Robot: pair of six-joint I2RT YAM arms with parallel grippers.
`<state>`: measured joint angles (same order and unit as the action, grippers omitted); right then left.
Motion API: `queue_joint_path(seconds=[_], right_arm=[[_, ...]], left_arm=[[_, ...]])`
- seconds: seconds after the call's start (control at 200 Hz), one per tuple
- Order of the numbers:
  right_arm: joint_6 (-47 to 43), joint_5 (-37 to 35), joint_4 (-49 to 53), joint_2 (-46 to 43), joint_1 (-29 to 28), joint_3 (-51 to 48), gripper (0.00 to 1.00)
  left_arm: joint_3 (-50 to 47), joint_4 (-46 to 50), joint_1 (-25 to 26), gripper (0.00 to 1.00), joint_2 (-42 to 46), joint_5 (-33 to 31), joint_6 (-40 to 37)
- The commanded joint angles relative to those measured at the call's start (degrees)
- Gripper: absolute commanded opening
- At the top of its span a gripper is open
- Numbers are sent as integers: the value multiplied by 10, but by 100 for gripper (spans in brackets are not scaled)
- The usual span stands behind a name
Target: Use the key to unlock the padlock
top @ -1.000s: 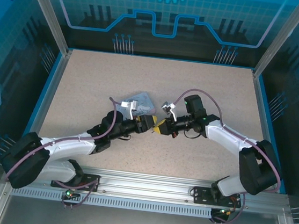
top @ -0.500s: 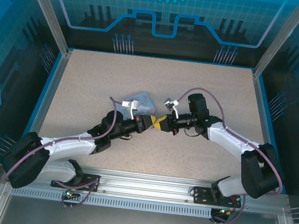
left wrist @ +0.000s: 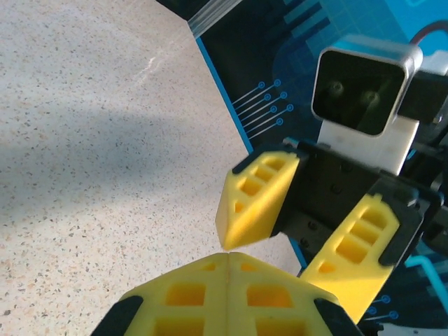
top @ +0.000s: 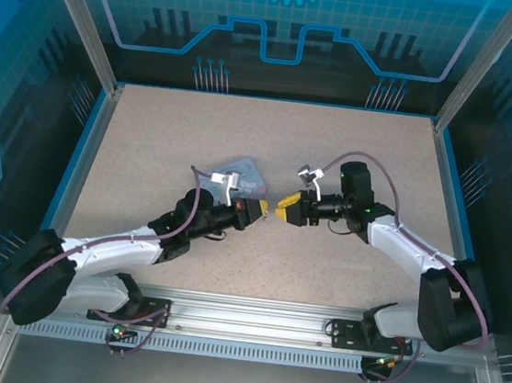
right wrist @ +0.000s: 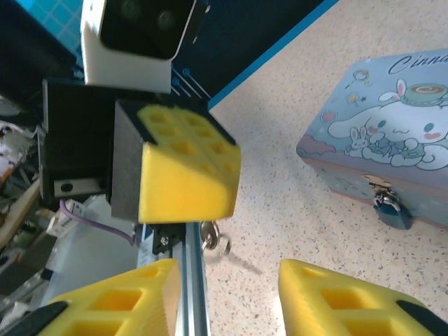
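Observation:
The key's head and ring hang below the robot's left gripper, which covers the blade, so the right gripper needs to take the head [right wrist: 208, 231] before it unlocks the padlock.
In the right wrist view, the small dark padlock [right wrist: 392, 211] hangs on the hasp of the light-blue cartoon tin [right wrist: 381, 133]. My left gripper [right wrist: 187, 178] is shut on the key [right wrist: 212, 236], whose metal head and ring dangle just below its yellow fingers. My right gripper [right wrist: 227, 274] is open, its fingers apart on either side of the key and not touching it. From above, the left gripper [top: 260, 210] and right gripper [top: 281, 209] face each other tip to tip, just right of the tin [top: 244, 174]. The left wrist view has the left gripper [left wrist: 228, 256] shut.
The tin lies on the speckled table [top: 353, 147] left of centre. Blue enclosure walls [top: 281, 56] ring the table. An aluminium rail [top: 251, 316] runs along the near edge by the arm bases.
The left gripper has shut on the key. The right gripper has opened, let go of the key and drawn back a little to the right.

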<state>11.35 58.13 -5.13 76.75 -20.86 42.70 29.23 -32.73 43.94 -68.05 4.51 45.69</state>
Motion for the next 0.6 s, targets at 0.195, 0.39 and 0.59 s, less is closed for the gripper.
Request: queue_joint_path(seconds=[0.195, 0.39, 0.59], right_arm=[[31, 4, -50, -23, -15, -24, 59], [36, -7, -72, -21, -34, -28, 64], [44, -26, -89, -8, -53, -25, 64]], left_arm=[[55, 86, 20, 0, 25, -45, -61], [66, 88, 20, 0, 20, -41, -61], [67, 77, 21, 0, 14, -37, -59]])
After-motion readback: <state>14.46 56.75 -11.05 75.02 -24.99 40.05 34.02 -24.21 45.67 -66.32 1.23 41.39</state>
